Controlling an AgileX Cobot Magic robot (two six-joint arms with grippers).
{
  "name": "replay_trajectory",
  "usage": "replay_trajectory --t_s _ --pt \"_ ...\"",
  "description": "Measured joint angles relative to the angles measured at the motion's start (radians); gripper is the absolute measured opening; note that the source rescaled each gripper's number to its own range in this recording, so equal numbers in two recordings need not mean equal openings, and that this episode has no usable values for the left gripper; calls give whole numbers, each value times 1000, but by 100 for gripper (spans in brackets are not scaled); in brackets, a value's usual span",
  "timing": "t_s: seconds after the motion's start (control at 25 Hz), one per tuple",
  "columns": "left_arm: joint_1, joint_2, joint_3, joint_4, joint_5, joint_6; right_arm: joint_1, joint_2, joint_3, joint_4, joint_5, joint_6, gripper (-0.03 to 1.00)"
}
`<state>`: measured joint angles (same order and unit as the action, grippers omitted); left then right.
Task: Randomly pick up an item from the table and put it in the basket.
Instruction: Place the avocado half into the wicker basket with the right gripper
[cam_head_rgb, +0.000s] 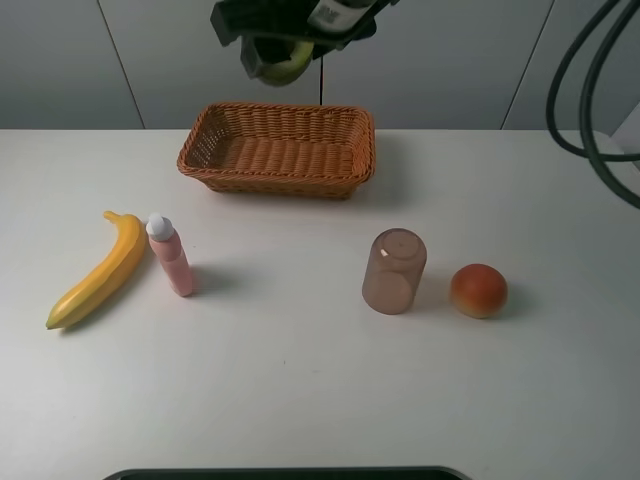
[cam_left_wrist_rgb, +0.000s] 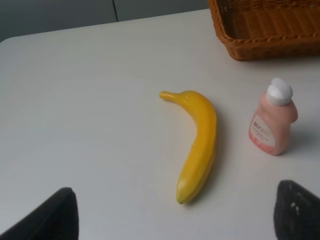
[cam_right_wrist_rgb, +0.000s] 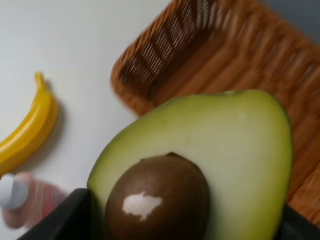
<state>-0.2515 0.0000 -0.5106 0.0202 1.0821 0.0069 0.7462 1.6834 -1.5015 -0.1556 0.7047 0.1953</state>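
Observation:
I will release the halved avocado from my right gripper on the basket's bottom, slightly off centre (cam_head_rgb: 312, 151) toward the cup's end.
My right gripper (cam_head_rgb: 278, 55) is shut on the halved avocado (cam_head_rgb: 288, 65) and holds it high above the brown wicker basket (cam_head_rgb: 278, 150), near its far rim. In the right wrist view the avocado (cam_right_wrist_rgb: 210, 155) fills the frame, pale green flesh and brown pit facing the camera, with the basket (cam_right_wrist_rgb: 260, 65) below it. The basket holds nothing. My left gripper (cam_left_wrist_rgb: 175, 215) is open and empty above the white table (cam_left_wrist_rgb: 75, 125), near the banana; it does not show in the high view.
A yellow banana (cam_head_rgb: 100, 268) and a pink bottle with a white cap (cam_head_rgb: 171, 256) lie at the left of the table (cam_head_rgb: 300, 380). A translucent brown cup (cam_head_rgb: 394, 271) stands upside down beside a round orange-red fruit (cam_head_rgb: 478, 290) at the right. Black cables (cam_head_rgb: 590, 90) hang at the far right.

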Motion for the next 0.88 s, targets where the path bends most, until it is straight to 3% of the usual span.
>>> replay_trajectory --t_s 0.16,0.28,0.64,0.88 --pt "0 0 0 0 0 0 -76 7 -99 -145 -63 6 0" --pt "0 0 0 0 0 0 -126 62 -144 -198 -148 13 0" --pt "0 0 0 0 0 0 -198 385 -264 -218 -192 15 0" --pt "0 0 0 0 0 0 -198 577 -270 -67 -194 -27 0"
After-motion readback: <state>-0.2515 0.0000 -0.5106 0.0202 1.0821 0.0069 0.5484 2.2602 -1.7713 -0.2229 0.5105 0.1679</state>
